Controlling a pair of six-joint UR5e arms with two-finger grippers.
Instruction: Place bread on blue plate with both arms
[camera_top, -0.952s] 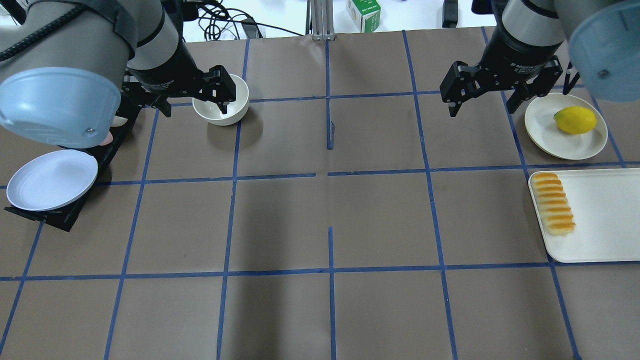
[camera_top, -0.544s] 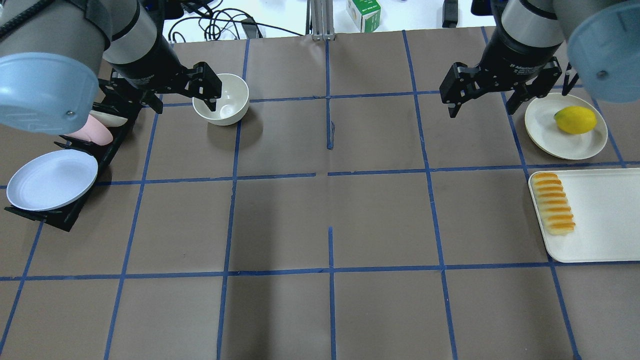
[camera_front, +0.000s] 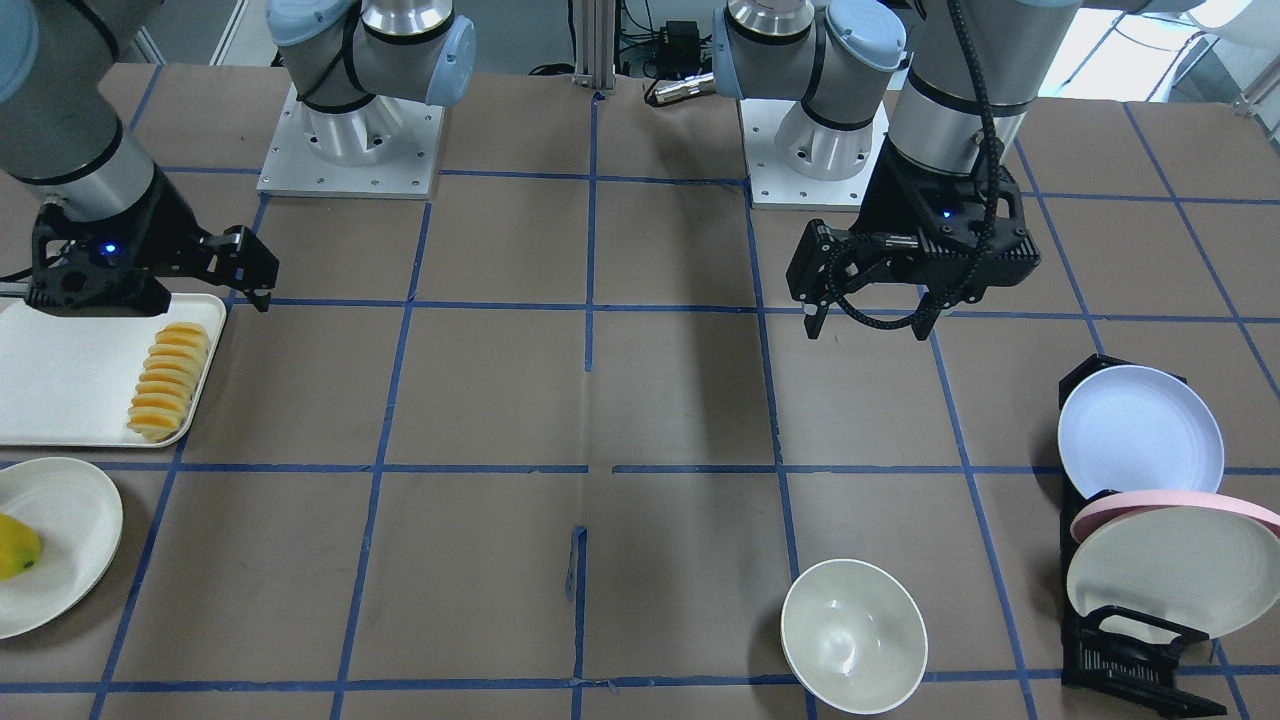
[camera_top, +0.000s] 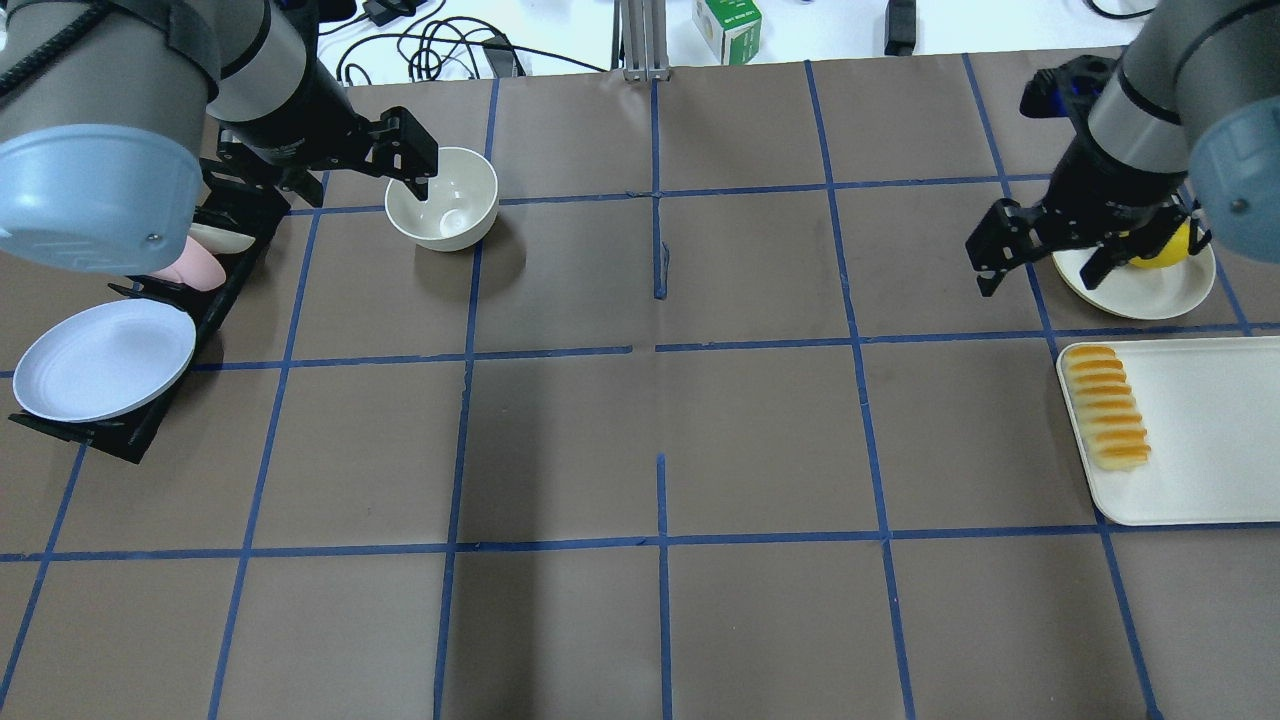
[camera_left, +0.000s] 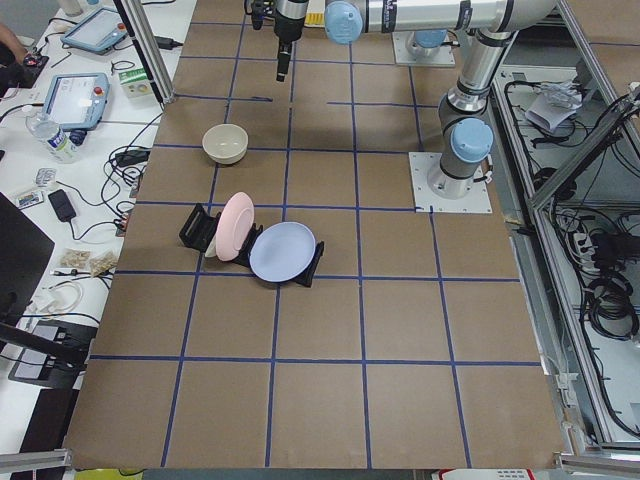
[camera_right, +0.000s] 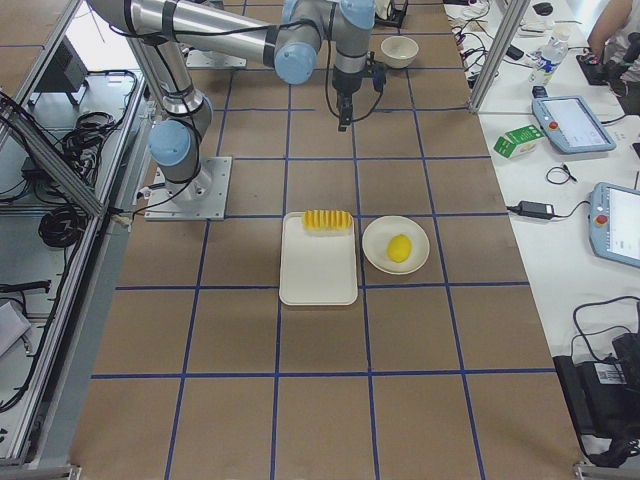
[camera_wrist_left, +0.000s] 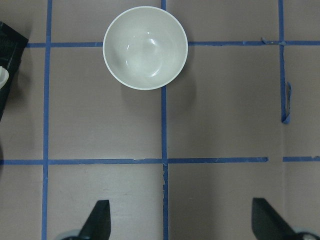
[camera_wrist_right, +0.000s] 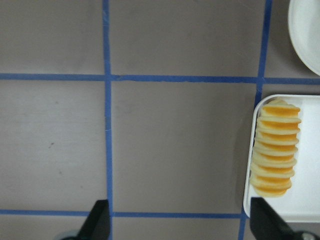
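Observation:
The robot's right gripper needs to next move to the bread's middle (camera_front: 169, 373) (camera_wrist_right: 274, 150), halfway between its two ends on the white tray, and close there.
The bread (camera_top: 1105, 420), a ridged orange-topped loaf, lies along the left edge of a white tray (camera_top: 1210, 440); it also shows in the right wrist view (camera_wrist_right: 276, 150) and the front view (camera_front: 168, 380). The blue plate (camera_top: 105, 360) leans in a black rack at the table's left side, also in the front view (camera_front: 1140, 430). My left gripper (camera_top: 365, 195) is open and empty, hovering beside a white bowl (camera_top: 442, 198), far from the plate. My right gripper (camera_top: 1038, 285) is open and empty, above the table just beyond the tray, left of the lemon plate.
A lemon (camera_top: 1165, 245) sits on a cream plate (camera_top: 1140, 285), partly hidden by my right arm. The rack (camera_front: 1130, 660) also holds a pink plate (camera_front: 1150, 500) and a cream plate (camera_front: 1170, 580). Blue tape lines grid the brown table.
My right gripper has moved right and nearer, from the open table to beside the lemon plate above the tray. My left gripper has shifted left and a little farther away, off the bowl.

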